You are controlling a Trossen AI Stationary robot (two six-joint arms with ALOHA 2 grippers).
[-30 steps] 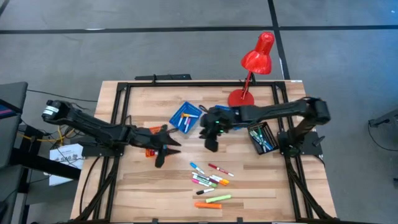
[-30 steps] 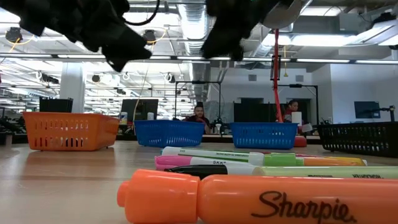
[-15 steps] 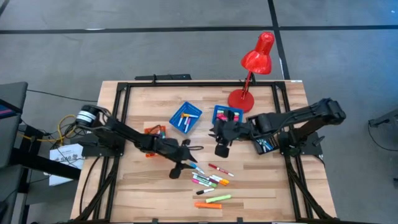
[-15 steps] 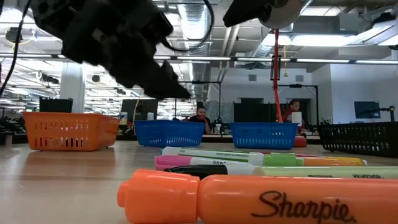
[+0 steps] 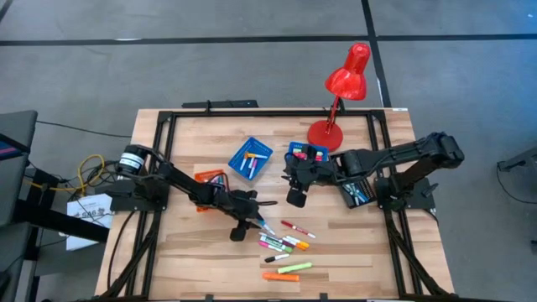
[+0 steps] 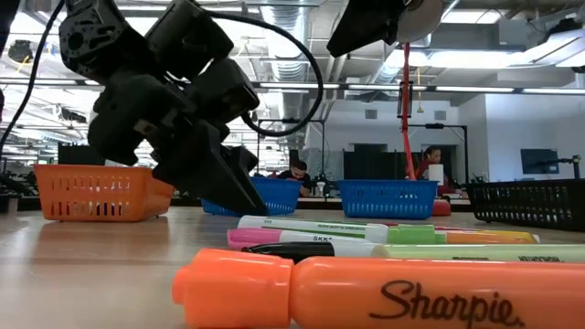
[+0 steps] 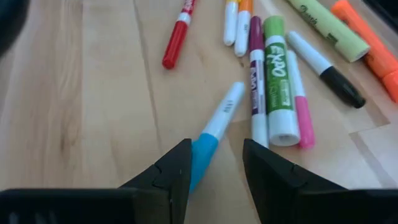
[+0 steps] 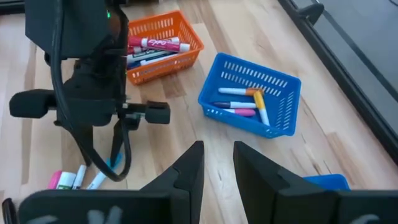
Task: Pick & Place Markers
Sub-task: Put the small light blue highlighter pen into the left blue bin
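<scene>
Next, my left gripper opens, backs off and lines up with the blue cap (image 7: 203, 154), as the white marker slants across its opening with the cap close to one finger.
Several markers (image 5: 284, 244) in mixed colours lie loose on the wooden table, near its front middle. My left gripper (image 5: 252, 223) has come down slanting at the group's left end. It is open, with one finger on either side of the blue cap of a white marker (image 7: 211, 127). Whether a finger touches the cap I cannot tell. An orange marker (image 6: 384, 292) lies nearest the front edge. My right gripper (image 5: 294, 199) hangs high over the table's middle, open, with nothing between its fingers (image 8: 186, 168).
Trays with markers stand behind the group: an orange one (image 5: 210, 179) at the left, two blue ones (image 5: 250, 158) (image 5: 306, 154) in the middle, a black one (image 5: 354, 186) at the right. A red lamp (image 5: 340, 92) stands at the far edge.
My left gripper has come down and gone toward the table's right and near edges, to the left end of the marker group, tipping as it went. My right gripper has risen and shifted a little toward the right edge. No marker has moved.
</scene>
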